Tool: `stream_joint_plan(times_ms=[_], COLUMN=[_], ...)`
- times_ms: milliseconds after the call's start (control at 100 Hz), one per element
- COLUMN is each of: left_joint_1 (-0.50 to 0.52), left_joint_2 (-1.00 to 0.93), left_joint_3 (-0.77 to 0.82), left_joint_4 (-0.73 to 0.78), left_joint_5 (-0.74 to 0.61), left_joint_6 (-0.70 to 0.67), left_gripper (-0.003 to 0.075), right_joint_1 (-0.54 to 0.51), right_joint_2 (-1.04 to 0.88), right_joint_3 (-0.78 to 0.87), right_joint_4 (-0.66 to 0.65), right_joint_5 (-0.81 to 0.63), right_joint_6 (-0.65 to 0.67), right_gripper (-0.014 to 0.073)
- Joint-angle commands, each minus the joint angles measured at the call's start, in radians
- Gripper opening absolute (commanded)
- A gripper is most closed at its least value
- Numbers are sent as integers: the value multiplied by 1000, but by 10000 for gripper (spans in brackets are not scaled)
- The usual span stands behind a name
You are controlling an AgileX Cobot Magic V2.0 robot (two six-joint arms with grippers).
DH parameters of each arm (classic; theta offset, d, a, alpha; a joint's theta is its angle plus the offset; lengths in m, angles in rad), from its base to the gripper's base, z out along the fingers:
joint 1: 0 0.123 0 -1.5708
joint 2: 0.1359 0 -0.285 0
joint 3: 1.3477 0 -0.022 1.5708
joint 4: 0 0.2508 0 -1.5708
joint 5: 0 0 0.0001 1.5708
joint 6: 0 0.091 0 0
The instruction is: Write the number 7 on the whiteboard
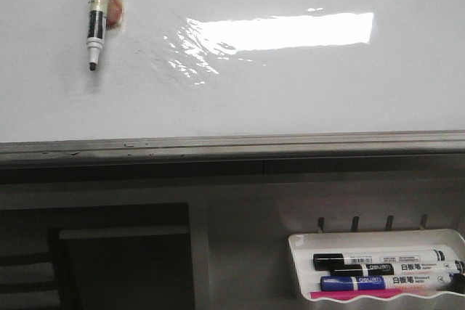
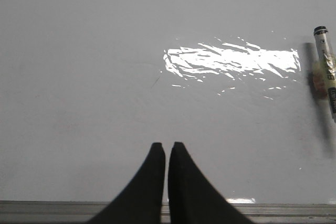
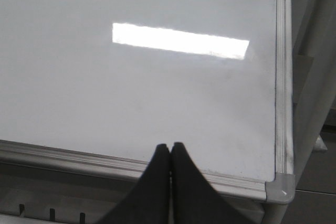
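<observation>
I need to close my left gripper on the black band (image 1: 96, 24) (image 2: 333, 99) of the uncapped black marker that hangs on the whiteboard, just below the yellow section of the marker.
The whiteboard (image 1: 290, 92) fills the upper front view, glossy white with a bright glare patch and a grey bottom rail (image 1: 232, 144). No number 7 shows on it; I see only a faint short scratch-like mark in the left wrist view (image 2: 156, 81). An uncapped black marker (image 1: 96, 16) hangs against the board at its upper left, tip down; it also shows in the left wrist view (image 2: 326, 69). My left gripper (image 2: 168, 145) is shut and empty over the board's lower part. My right gripper (image 3: 171, 145) is shut and empty above the rail near the board's bottom right corner (image 3: 279, 187). Neither gripper shows in the front view.
A small white marker tray (image 1: 298, 252) hangs below the board at the right, holding black and blue markers (image 1: 385, 259) and a pink strip (image 1: 363, 294). Several hooks (image 1: 354, 223) stick out above it. A dark opening (image 1: 109, 259) lies below at the left.
</observation>
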Motion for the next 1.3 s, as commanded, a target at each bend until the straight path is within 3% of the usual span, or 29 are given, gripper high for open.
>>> stream_joint_plan(times_ms=[0, 1290], left_joint_1=[2, 2], left_joint_2=[-32, -32], left_joint_3=[35, 35], left_joint_4=[-8, -8], left_joint_5=[-73, -73], left_joint_6=[-8, -8], left_gripper=[-20, -20], right_joint_1=[2, 2], right_joint_2=[-19, -19], right_joint_3=[32, 32], right_joint_4=[-6, 26], right_joint_5=[-83, -83], right_joint_6=[-4, -4], right_gripper=[-64, -64])
